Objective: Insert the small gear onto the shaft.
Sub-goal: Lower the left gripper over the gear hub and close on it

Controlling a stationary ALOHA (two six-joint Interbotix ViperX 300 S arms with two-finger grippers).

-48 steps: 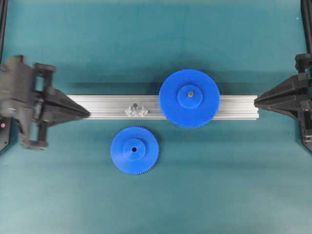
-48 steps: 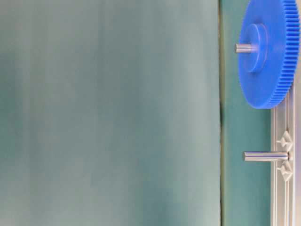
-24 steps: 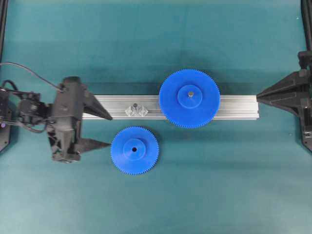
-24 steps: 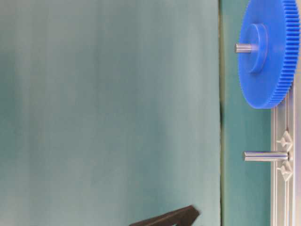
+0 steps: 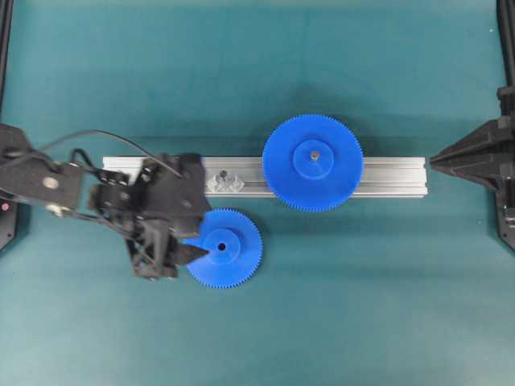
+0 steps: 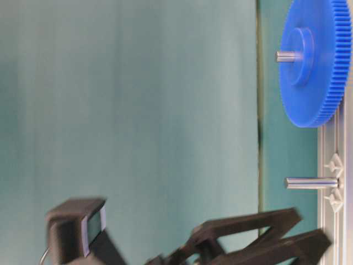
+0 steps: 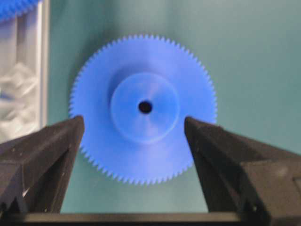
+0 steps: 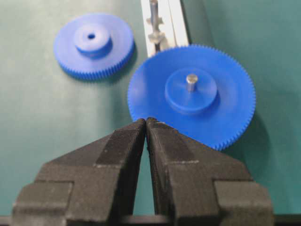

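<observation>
The robot's left gripper will next close on the raised hub (image 5: 221, 246) (image 7: 145, 108) in the middle of the small gear, around its dark hole.
The small gear (image 5: 223, 248) lies flat on the teal mat in front of the rail, hub and dark hole facing up. My left gripper (image 5: 207, 223) hovers open over its left part. In the left wrist view the gripper (image 7: 133, 121) has one black finger (image 7: 51, 150) on each side of the small gear (image 7: 141, 155), and nothing is held. The shaft (image 5: 223, 174) stands bare on the rail, seen from the side as a thin pin (image 6: 311, 183), with the left gripper (image 6: 309, 227) low beside it. My right gripper (image 5: 434, 163) is shut and empty at the rail's right end, and its tips (image 8: 146, 121) meet.
A larger blue gear (image 5: 312, 162) sits on its own pin on the aluminium rail (image 5: 386, 177), right of the shaft. It fills the middle of the right wrist view (image 8: 193, 94), with the small gear (image 8: 93, 44) and the shaft (image 8: 154, 16) beyond.
My left gripper opened from shut and travelled right from the table's left edge to the small gear. The right gripper drew back slightly to the right. Neither gear moved.
</observation>
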